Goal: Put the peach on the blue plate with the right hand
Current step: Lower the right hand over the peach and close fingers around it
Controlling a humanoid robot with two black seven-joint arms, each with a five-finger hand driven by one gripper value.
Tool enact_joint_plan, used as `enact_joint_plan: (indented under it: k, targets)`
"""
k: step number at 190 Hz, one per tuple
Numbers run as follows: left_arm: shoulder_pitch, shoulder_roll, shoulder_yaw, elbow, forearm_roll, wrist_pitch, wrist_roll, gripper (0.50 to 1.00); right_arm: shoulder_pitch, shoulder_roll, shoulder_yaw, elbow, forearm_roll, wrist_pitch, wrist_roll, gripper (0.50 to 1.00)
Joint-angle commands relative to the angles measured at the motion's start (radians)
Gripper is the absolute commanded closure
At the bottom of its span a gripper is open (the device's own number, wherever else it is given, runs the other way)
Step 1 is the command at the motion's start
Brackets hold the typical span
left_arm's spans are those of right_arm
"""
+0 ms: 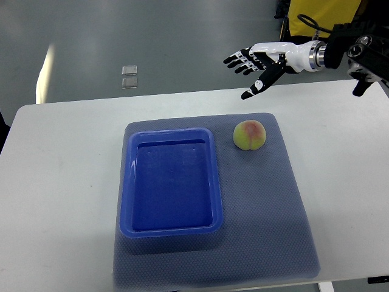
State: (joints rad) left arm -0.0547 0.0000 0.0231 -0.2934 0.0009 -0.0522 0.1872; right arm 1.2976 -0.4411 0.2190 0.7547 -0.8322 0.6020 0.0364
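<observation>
Next, my right gripper moves down to the peach on the grey mat and closes on the peach's side (261, 133) that faces away from the blue plate.
A yellow-green peach (250, 134) with a pink blush lies on the grey mat, just right of the blue plate's far right corner. The blue plate (127, 182) is a deep rectangular tray on the left part of the mat, with nothing in it. My right hand (250, 70) comes in from the upper right, hovering above the table's far edge. Its white and black fingers are spread and hold nothing. It hangs well above and beyond the peach, apart from it. The left arm does not show.
The grey mat (285, 207) covers the middle of the white table (61, 182). Beyond the table's far edge is grey floor with a small pale tile (129, 76). A yellow object (322, 13) stands behind my right arm.
</observation>
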Motion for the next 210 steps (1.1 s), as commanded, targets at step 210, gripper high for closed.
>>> enact_joint_plan:
  k: [210]
  targets:
    - [-0.001,0.0,0.001,0.002,0.001,0.0,0.0,0.5,-0.126,0.107,-0.225,-0.006,-0.305,-0.257,0.037,0.579]
